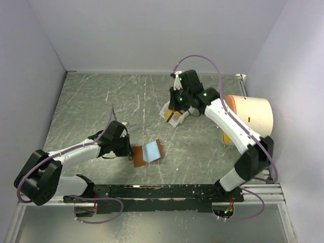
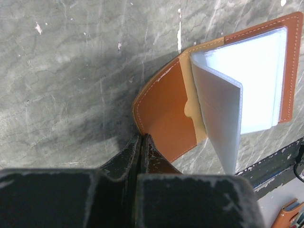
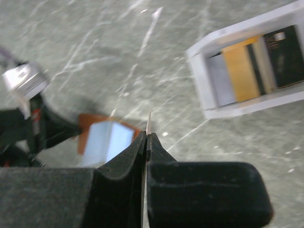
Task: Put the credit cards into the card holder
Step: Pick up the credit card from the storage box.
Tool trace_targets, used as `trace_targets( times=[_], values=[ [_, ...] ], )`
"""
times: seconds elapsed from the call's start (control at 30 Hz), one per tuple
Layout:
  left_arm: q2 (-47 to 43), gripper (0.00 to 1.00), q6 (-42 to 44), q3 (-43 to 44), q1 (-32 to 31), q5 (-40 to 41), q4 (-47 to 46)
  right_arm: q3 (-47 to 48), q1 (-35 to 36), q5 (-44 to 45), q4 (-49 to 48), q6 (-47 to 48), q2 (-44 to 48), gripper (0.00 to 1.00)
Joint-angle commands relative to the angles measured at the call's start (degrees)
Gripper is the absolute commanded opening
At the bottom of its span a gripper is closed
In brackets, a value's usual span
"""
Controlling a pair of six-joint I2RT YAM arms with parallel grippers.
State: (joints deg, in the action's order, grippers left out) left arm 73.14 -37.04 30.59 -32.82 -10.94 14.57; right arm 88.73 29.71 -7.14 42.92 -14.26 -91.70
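My left gripper is closed on the brown cover of the card holder. It should open and take the credit card (image 3: 149, 121) from my right gripper.
The card holder (image 1: 148, 152) lies open on the table, a brown wallet with shiny clear pockets (image 2: 251, 80) fanned up. My left gripper (image 2: 142, 138) is shut on the edge of its brown cover (image 2: 166, 109); from above the left gripper (image 1: 127, 148) sits at the holder's left side. My right gripper (image 3: 147, 135) is shut on a thin credit card (image 3: 149, 118), seen edge-on and sticking out past the tips. The right gripper (image 1: 176, 96) hangs above the table near the white tray (image 3: 209, 99), which holds an orange card (image 3: 241, 71) among others.
The white tray (image 1: 172, 115) sits behind the card holder, towards the right. A cream cylinder (image 1: 250, 114) with an orange end lies at the right wall. Pale walls close in the table on three sides. A black rail (image 1: 172, 191) runs along the near edge.
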Motion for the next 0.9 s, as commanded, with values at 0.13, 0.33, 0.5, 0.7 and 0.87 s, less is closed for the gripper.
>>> trace_targets(
  times=[0.13, 0.33, 0.5, 0.7, 0.87],
  values=[
    [-3.09, 0.07, -0.34, 1.23, 0.23, 1.92, 1.64, -16.43, 11.4, -2.62, -11.19, -11.35, 11.98, 0.0],
    [-3.16, 0.09, -1.36, 0.63, 0.18, 1.13, 0.33, -26.47, 17.16, -2.14, -19.7, -17.41, 12.48, 0.0],
    [-3.11, 0.1, -1.81, 0.66, 0.21, 0.53, -0.2, -29.22, 20.58, -0.85, -23.88, -19.65, 8.94, 0.0],
    [-2.77, 0.19, -2.14, 1.38, 0.25, -0.5, 0.09, -33.55, 22.61, -3.8, -34.34, -21.38, 5.72, 0.0],
    [-5.55, 0.43, -3.57, 2.58, 0.21, -2.88, 0.52, -31.72, 24.2, -0.13, -32.84, -20.04, 1.42, 0.0]
  ],
)
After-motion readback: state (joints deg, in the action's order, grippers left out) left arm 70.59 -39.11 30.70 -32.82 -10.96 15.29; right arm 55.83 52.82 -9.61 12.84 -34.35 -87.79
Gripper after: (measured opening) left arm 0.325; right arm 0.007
